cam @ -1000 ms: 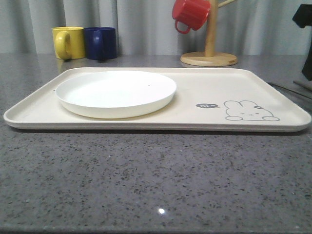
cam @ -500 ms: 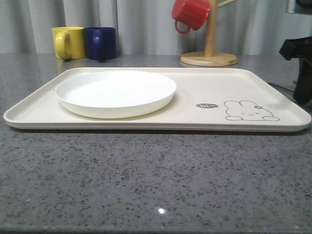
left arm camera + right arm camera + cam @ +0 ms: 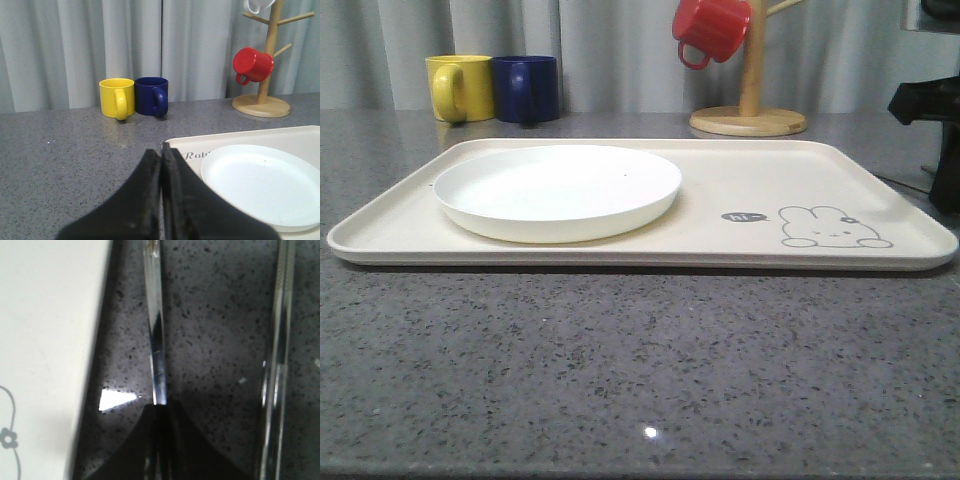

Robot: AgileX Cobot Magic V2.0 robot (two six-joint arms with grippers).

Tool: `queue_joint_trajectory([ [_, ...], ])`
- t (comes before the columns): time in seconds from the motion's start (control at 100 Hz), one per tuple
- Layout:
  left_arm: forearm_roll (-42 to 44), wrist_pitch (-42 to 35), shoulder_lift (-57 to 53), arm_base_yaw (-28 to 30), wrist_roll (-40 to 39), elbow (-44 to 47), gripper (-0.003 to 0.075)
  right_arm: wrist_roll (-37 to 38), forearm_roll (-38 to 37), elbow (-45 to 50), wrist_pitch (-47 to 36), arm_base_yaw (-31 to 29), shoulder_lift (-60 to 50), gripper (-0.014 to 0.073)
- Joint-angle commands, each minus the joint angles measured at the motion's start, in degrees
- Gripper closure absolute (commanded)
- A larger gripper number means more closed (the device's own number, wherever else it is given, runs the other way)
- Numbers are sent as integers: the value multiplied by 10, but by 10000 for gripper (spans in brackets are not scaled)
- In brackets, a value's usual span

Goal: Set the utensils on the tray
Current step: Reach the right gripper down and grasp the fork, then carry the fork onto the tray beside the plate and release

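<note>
Next, I put the silver utensil down on the cream tray [image 3: 740, 200] between the white plate and the bunny drawing with my right gripper.
The cream tray [image 3: 740, 170] with the bunny drawing lies across the grey counter, and a round white plate [image 3: 558, 188] sits on its left half. In the right wrist view my right gripper [image 3: 159, 410] is shut on the end of a slim shiny silver utensil [image 3: 156, 340] over the counter, just beside the tray's rim [image 3: 75, 390]. I cannot tell which utensil it is. Another silver utensil [image 3: 280, 340] lies parallel, further from the tray. My left gripper [image 3: 161, 155] is shut on nothing, near the tray's corner [image 3: 240, 137].
A yellow mug [image 3: 460, 87] and a blue mug [image 3: 526, 88] stand behind the tray at the back left. A wooden mug tree [image 3: 748, 120] with a red mug [image 3: 712, 28] stands at the back right. My right arm [image 3: 930, 110] is at the tray's right end.
My right arm has come down and a little leftward at the right edge of the front view. The tray and plate have not moved.
</note>
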Motion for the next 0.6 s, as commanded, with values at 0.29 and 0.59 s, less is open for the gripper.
queue_joint_trajectory([
  [0.29, -4, -40, 5, -4, 2, -17, 738, 117, -6, -72, 43, 35, -81, 648],
  [0.59, -4, -40, 5, -4, 2, -17, 738, 377, -168, -76, 16, 183, -75, 648],
])
